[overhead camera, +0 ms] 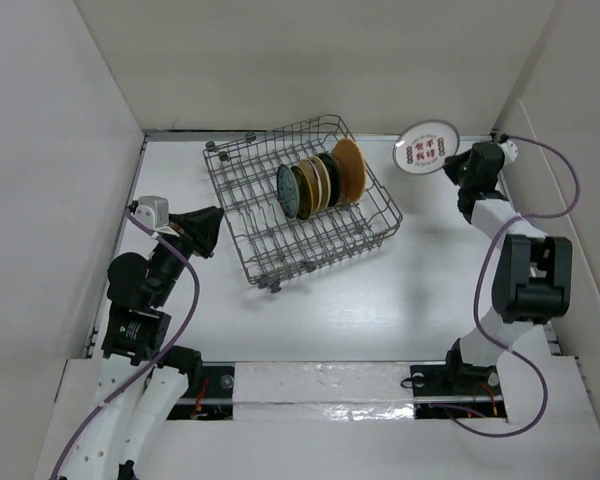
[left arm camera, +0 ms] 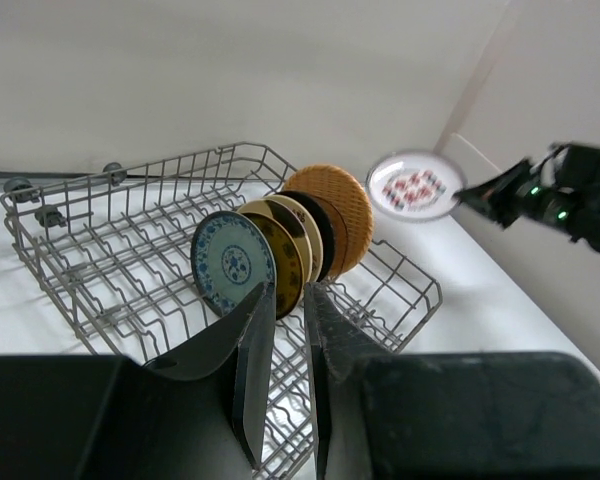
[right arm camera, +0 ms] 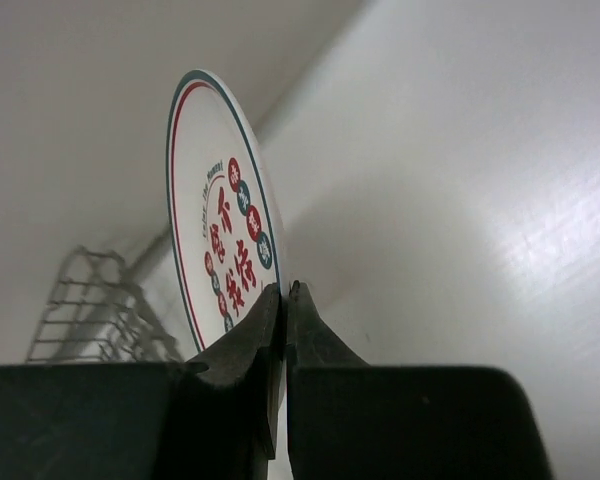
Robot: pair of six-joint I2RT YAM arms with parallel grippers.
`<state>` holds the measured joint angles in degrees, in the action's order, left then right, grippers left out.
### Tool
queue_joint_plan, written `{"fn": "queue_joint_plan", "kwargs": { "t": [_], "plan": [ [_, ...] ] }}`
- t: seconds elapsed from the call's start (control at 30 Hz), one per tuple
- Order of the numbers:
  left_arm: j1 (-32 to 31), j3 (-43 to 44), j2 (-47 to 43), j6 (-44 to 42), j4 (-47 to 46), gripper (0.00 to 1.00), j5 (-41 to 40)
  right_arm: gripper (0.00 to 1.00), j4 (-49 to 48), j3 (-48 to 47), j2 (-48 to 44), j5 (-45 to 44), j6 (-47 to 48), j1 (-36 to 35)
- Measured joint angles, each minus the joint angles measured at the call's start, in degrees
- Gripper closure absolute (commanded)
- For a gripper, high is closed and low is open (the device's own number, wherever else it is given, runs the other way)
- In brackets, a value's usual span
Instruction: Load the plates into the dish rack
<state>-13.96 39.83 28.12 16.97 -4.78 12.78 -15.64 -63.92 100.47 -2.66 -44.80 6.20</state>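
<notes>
I will let go of the white plate with my right gripper in the rack slot [overhead camera: 276, 197] next to the patterned teal plate, away from the yellow one.
The grey wire dish rack [overhead camera: 242, 190] lies at an angle mid-table. Several plates stand on edge in a row inside it, from the patterned teal one [overhead camera: 287, 190] to the orange-brown one [overhead camera: 350, 168]; yellow, cream and black ones stand between. My right gripper [overhead camera: 450, 164] is shut on the rim of the white plate with red marks [overhead camera: 427, 148], held up on edge to the right of the rack. In the right wrist view that plate [right arm camera: 215, 240] sits between my fingers [right arm camera: 270, 320]. My left gripper [overhead camera: 218, 215] hovers left of the rack, narrowly open and empty [left arm camera: 290, 292].
White walls box in the table on the left, back and right. A raised ledge [overhead camera: 540, 150] runs along the right wall beside my right arm. Purple cables [overhead camera: 565, 180] loop off both arms. A shiny taped strip [overhead camera: 320, 385] crosses the near edge.
</notes>
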Motion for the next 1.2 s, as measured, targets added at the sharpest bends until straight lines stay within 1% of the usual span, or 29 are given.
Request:
{"fn": "queue_joint_plan", "kwargs": {
  "t": [0.07,0.17,0.2,0.27,0.33,0.47,0.6,0.77,0.87,1.0,1.2],
  "plan": [
    [0.1,0.0,0.1,0.0,0.0,0.84,0.1,1.00,-0.7,0.0,-6.6,-4.9,2.9,-2.6],
    [0.2,0.0,0.2,0.0,0.0,0.84,-0.2,1.00,-3.0,-0.4,-14.5,-10.7,9.0,-8.9],
    [0.2,0.0,0.2,0.0,0.0,0.84,-0.3,1.00,-3.5,-1.2,-17.2,-11.7,10.8,-12.9],
    [0.2,0.0,0.2,0.0,0.1,0.84,-0.2,1.00,-4.4,-3.4,-19.3,-13.3,14.7,-18.8],
    [0.2,0.0,0.2,0.0,0.1,0.84,-0.3,1.00,-4.3,-6.7,-19.2,-13.9,18.7,-24.6],
    [0.2,0.0,0.2,-0.1,0.3,0.84,-0.6,1.00,-1.4,-15.3,-14.1,-15.3,26.7,-35.1],
    [0.2,0.0,-0.1,-0.2,0.4,0.84,-0.8,1.00,4.9,-25.2,-5.6,-21.3,35.1,-44.9],
    [0.2,0.0,-0.6,-0.2,0.4,0.83,-0.9,1.00,13.7,-35.9,5.0,-27.6,43.3,-53.6],
    [0.2,0.0,-1.1,-0.2,0.3,0.83,-1.0,1.00,18.1,-41.0,10.4,-30.5,46.4,-56.5],
    [0.2,0.0,-1.4,-0.2,0.3,0.83,-1.0,1.00,23.7,-47.9,17.2,-34.8,49.0,-58.1],
    [0.2,0.0,-1.7,-0.2,0.3,0.83,-0.7,1.00,30.3,-53.4,23.6,-40.3,51.1,-58.8]
  ]
}}
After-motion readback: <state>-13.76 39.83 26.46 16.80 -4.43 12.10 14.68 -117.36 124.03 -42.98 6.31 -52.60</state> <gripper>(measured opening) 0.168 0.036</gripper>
